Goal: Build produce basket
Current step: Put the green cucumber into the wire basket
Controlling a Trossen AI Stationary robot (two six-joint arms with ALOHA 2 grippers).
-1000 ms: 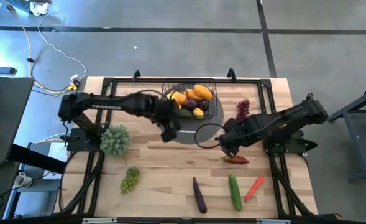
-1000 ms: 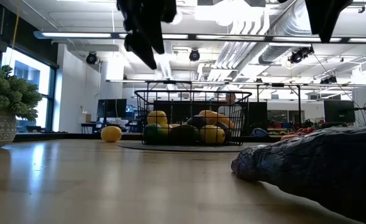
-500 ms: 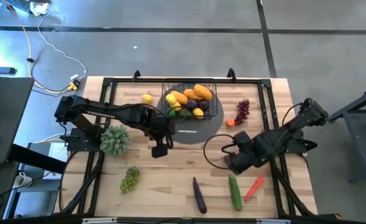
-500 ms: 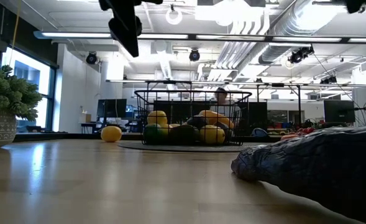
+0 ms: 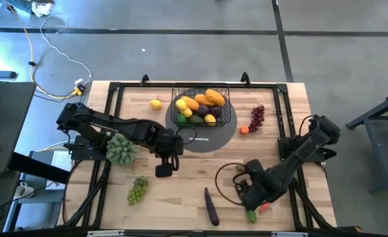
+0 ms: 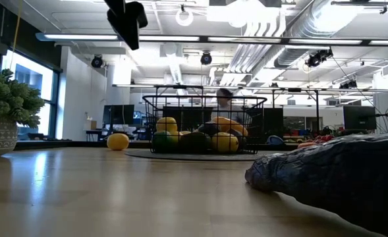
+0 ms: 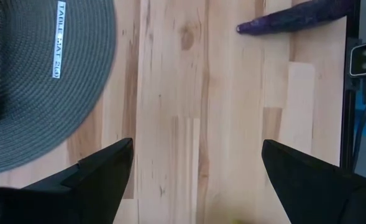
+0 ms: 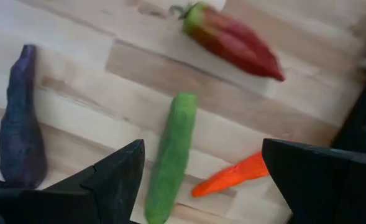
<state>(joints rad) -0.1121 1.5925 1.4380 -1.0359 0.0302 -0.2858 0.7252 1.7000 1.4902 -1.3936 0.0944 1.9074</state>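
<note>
Next, I lower my right gripper around the middle of the green cucumber (image 5: 249, 212) (image 8: 171, 152), beside the purple aubergine, and close it there.
The black wire basket (image 5: 203, 107) stands on a round grey mat (image 5: 215, 139) at the table's far middle, holding yellow, orange, green and purple produce; it also shows in the low view (image 6: 203, 125). My left gripper (image 5: 164, 168) hangs open and empty above bare wood near the mat (image 7: 40, 81). My right gripper (image 5: 246, 195) is open and empty above the green cucumber (image 8: 170, 152). A red pepper (image 8: 232, 40), an orange piece (image 8: 229, 177) and the purple aubergine (image 8: 21, 130) lie flat around the cucumber. The aubergine also shows in the high view (image 5: 211, 205).
A lemon (image 5: 155, 104) lies left of the basket, dark grapes (image 5: 257, 117) and a small orange piece (image 5: 244, 130) right of it. Green grapes (image 5: 138, 189) lie near left. A potted plant (image 5: 121, 148) stands at the left. A person (image 6: 225, 99) shows behind the table.
My left gripper has gone from beside the basket toward the table's near edge and a little left, staying open. My right gripper has gone toward the near edge, from over the red pepper to over the cucumber.
</note>
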